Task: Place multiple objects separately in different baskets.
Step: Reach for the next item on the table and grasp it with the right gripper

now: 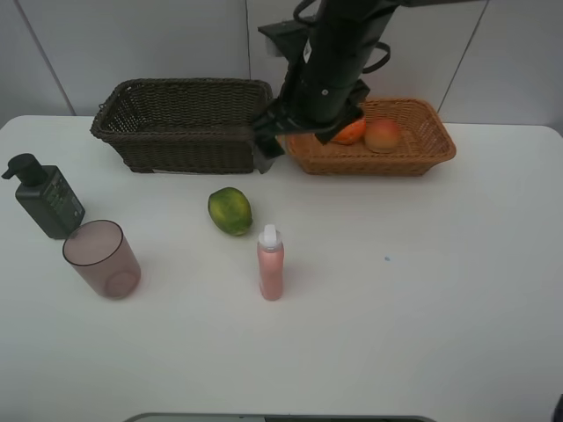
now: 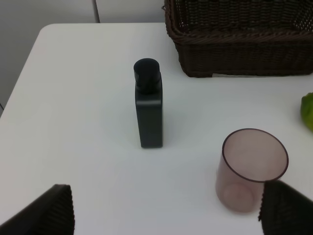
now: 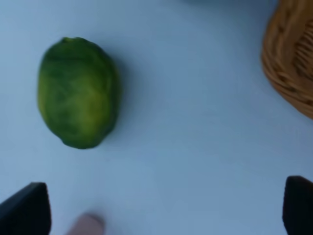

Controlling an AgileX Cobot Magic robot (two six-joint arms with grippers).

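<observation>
Next, I close my right gripper around the middle of the green round fruit (image 1: pixel 230 211) (image 3: pixel 79 93), which lies on the white table near the dark brown basket.
The green round fruit (image 1: pixel 230 211) lies on the white table, and shows at the upper left of the right wrist view (image 3: pixel 78 93). My right gripper (image 1: pixel 266 154) (image 3: pixel 161 210) is open and empty, above the table between the two baskets and apart from the fruit. The orange (image 1: pixel 350 132) and the red-yellow fruit (image 1: pixel 382 135) lie in the orange-tan basket (image 1: pixel 431 149) (image 3: pixel 293 58). The dark brown basket (image 1: pixel 185 132) (image 2: pixel 234 54) holds nothing I can see. The pink bottle (image 1: pixel 270 264), dark green pump bottle (image 1: pixel 48 198) (image 2: pixel 148 107) and mauve cup (image 1: pixel 101 258) (image 2: pixel 252 169) stand upright. My left gripper (image 2: pixel 168 210) is open and empty, short of the pump bottle and cup.
The right arm (image 1: pixel 339 53) reaches down from the back over the gap between the baskets and hides part of the orange. The pink bottle's body (image 3: pixel 88 225) shows at the edge of the right wrist view. The table (image 1: pixel 422 290) is white.
</observation>
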